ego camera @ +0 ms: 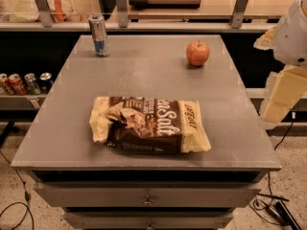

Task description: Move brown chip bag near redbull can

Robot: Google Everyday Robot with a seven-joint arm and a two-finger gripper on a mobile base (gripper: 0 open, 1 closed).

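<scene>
Next, the gripper closes on the dark part (135, 116) of the brown chip bag, between the bag's lettering and its cream-yellow end nearer the redbull can.
The brown chip bag (149, 124) lies flat on the grey table (67, 128), near the front and about midway across. It is dark brown with cream-yellow ends and white "Salt" lettering. The redbull can (99, 35), slim, silver and blue, stands upright at the table's far left corner, well apart from the bag. My gripper (277, 108) hangs at the end of the white arm (293, 32), off the table's right edge. It is to the right of the bag, touches nothing and holds nothing.
A red apple (197, 53) sits on the table at the far right. A row of short orange and silver cans (25, 83) stands on a lower shelf to the left. A counter with metal rail posts (240, 6) runs behind the table. Cables (268, 205) lie on the floor.
</scene>
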